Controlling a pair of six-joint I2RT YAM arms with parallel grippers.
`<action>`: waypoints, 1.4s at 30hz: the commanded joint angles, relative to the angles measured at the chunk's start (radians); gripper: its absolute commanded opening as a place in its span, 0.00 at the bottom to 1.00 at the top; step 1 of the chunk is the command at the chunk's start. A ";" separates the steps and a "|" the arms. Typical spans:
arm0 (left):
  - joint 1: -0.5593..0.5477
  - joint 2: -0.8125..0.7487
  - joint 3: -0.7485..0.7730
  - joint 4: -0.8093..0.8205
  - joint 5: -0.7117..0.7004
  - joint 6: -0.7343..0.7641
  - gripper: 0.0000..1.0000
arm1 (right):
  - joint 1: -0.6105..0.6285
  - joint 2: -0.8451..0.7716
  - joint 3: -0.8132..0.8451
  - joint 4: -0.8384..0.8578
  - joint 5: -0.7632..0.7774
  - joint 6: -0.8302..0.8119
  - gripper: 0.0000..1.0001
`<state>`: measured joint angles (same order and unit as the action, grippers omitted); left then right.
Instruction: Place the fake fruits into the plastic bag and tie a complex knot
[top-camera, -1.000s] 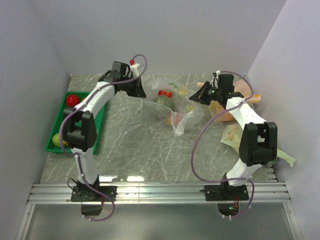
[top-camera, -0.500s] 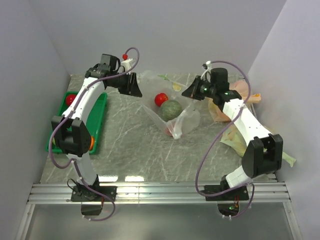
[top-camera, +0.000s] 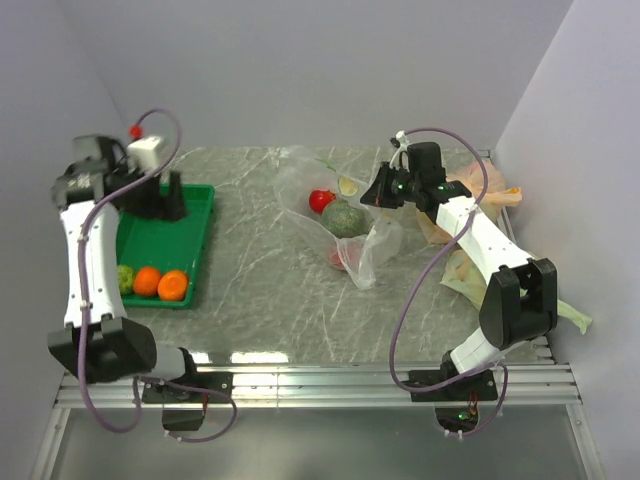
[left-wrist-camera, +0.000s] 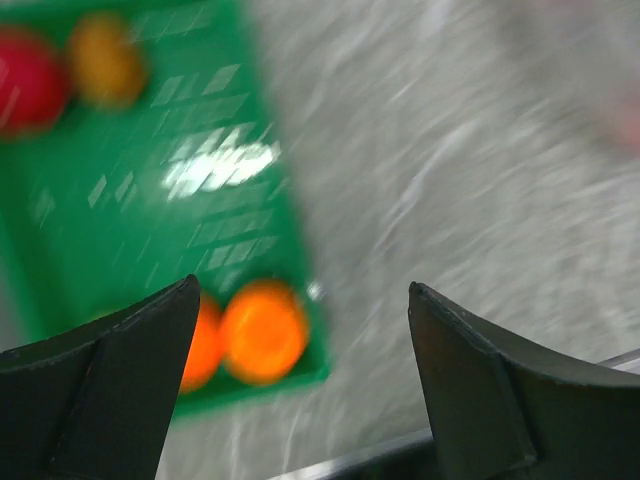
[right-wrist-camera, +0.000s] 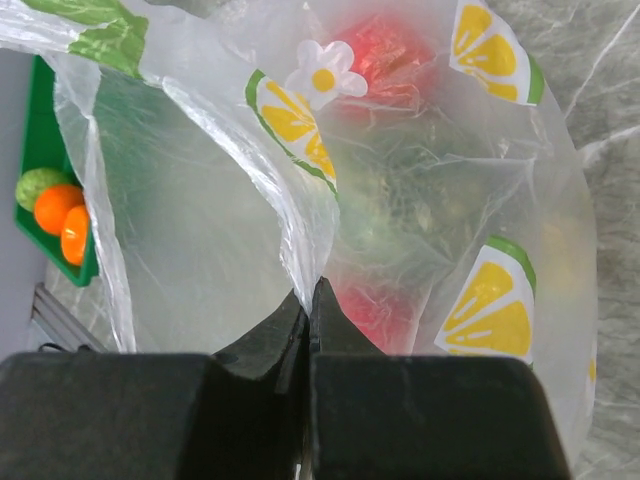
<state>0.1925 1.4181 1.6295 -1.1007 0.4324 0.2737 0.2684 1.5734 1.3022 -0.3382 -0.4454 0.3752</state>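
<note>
I will close my left gripper around the orange ball in the green tray (top-camera: 147, 281) (left-wrist-camera: 204, 347) that sits between the light green ball and the other orange ball.
The clear plastic bag (top-camera: 352, 232) with lemon prints lies mid-table; my right gripper (top-camera: 379, 195) is shut on its rim. The right wrist view shows the film (right-wrist-camera: 300, 215) pinched between the jaws of the right gripper (right-wrist-camera: 311, 288). Inside the bag are a red ball (top-camera: 321, 200), a dull green round piece (top-camera: 345, 218) and another red ball (right-wrist-camera: 375, 305). My left gripper (top-camera: 165, 197) hangs open and empty over the green tray (top-camera: 195, 225). Two orange balls (top-camera: 147, 281) (top-camera: 173, 286) and a light green one (top-camera: 125, 278) lie in the tray. The blurred left wrist view shows the left gripper (left-wrist-camera: 303, 290) above an orange ball (left-wrist-camera: 263, 330).
An orange-tinted bag (top-camera: 497, 186) and a pale green bag (top-camera: 463, 270) lie by the right wall. Grey walls close in the left, back and right. A metal rail (top-camera: 320, 385) runs along the near edge. The blurred left wrist view shows a red ball (left-wrist-camera: 25, 80) at the tray's far end.
My left gripper opened, let go of the bag and swung left to hang over the tray. The right gripper stayed shut on the bag and shifted a little left.
</note>
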 joint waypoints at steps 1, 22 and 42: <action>0.187 -0.047 -0.132 -0.160 -0.118 0.217 0.91 | -0.003 -0.007 0.041 -0.057 0.007 -0.068 0.00; 0.401 0.134 -0.387 0.047 -0.208 0.371 0.81 | -0.006 -0.006 0.043 -0.070 -0.007 -0.071 0.00; 0.331 0.255 -0.490 0.200 -0.228 0.326 0.77 | -0.009 0.004 0.040 -0.070 -0.009 -0.058 0.00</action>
<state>0.5480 1.6470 1.1259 -0.9413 0.1848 0.6132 0.2676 1.5753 1.3083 -0.4129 -0.4564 0.3202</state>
